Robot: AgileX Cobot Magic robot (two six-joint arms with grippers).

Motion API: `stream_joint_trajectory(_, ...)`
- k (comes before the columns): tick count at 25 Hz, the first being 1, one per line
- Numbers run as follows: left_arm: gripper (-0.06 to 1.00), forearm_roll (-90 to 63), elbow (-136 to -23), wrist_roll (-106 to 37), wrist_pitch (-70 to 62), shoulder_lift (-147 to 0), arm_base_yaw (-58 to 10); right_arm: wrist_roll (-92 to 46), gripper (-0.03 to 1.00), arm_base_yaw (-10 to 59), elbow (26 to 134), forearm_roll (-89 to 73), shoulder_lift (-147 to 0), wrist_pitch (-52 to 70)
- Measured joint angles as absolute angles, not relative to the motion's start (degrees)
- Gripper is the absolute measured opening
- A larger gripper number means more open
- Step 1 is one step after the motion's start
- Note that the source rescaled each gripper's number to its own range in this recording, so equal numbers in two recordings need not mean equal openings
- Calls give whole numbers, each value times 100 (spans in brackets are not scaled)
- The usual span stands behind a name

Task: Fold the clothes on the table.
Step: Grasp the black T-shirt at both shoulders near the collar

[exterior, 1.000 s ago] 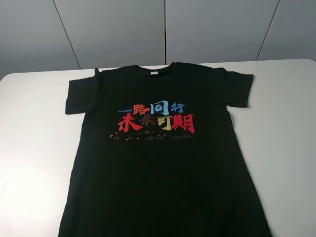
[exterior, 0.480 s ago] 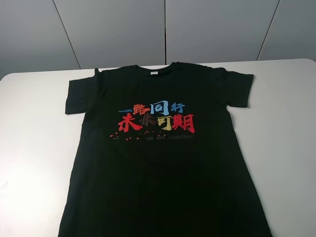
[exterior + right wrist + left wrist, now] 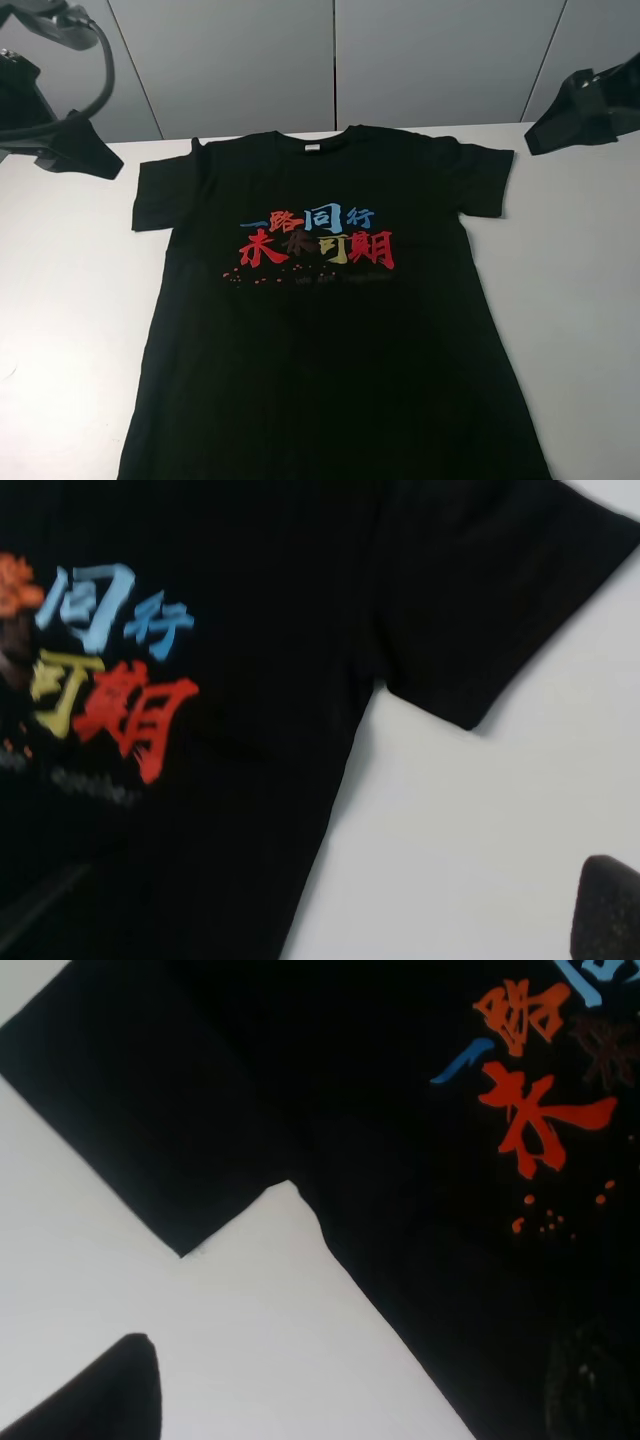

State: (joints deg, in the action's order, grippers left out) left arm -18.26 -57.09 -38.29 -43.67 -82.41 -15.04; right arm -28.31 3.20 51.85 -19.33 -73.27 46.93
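The robot's left gripper is to go to the black T-shirt and close on its side edge [image 3: 172, 245] [image 3: 332, 1240], just below the sleeve nearest this gripper.
The clothes [image 3: 320, 340], a black short-sleeved T-shirt, lie flat and print-up on the white table [image 3: 70, 300], collar at the far side, hem cut off by the near edge of the view. My left gripper [image 3: 75, 150] hovers beyond the left sleeve [image 3: 165, 190], and my right gripper [image 3: 570, 125] hovers beyond the right sleeve [image 3: 485, 180]. Neither touches the cloth. The left wrist view looks down on the shirt [image 3: 380, 1110] with one fingertip [image 3: 100, 1390] at the edge. In the right wrist view the shirt [image 3: 250, 580] lies below one fingertip [image 3: 610, 910]. Both grippers stand open, holding nothing.
Grey wall panels [image 3: 330, 60] rise behind the table's far edge. Bare white tabletop flanks the shirt on the left and on the right [image 3: 580, 300].
Both arms have come into the high view, the left at the top left corner and the right at the top right. The shirt has not moved.
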Motion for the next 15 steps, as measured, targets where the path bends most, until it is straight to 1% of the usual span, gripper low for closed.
stream_joint_trajectory(2,100,-1816,-5818,-3863,-4272,-8687,-1720,-2605,100,714,5405,-1546,-7862,4680)
stream_joint_trajectory(5,100,-1805,-6076,-3876,-4235,-9387,-1951,-2374,100,1019,5798,-1392,-8649,4669)
stream_joint_trajectory(10,100,-1728,-6554,-3785,-4220,-10425,-2119,-2321,100,1071,6234,-1392,-9640,4658)
stream_joint_trajectory(15,100,-1510,-6662,-3658,-4184,-10997,-2173,-2321,100,1075,6304,-1392,-10075,4670)
